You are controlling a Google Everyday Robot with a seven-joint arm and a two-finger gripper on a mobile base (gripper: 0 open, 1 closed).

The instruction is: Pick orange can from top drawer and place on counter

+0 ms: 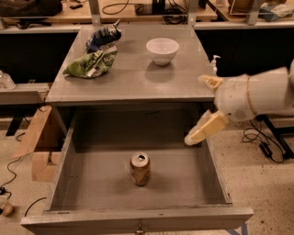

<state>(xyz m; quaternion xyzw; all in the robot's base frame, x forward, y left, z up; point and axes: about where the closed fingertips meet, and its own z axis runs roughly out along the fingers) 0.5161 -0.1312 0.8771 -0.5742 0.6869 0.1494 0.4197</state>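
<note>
I need to next grip the top-drawer orange can around the middle of its body (140, 170).
The orange can (140, 169) stands upright on the floor of the top drawer (92, 186), near its middle. The drawer is pulled fully out below the counter (138, 80). My gripper (195, 110) reaches in from the right on a white arm, above the drawer's right wall at about counter-edge height. Its two cream fingers (207, 128) are spread apart and hold nothing. The gripper is to the right of the can, higher than it and apart from it.
A white bowl (162, 49), a green chip bag (90, 64) and a blue bag (103, 37) lie on the counter. A cardboard box (39, 142) stands on the floor at the left. Wooden benches (138, 10) with cables run behind. Cables lie on the floor at the right.
</note>
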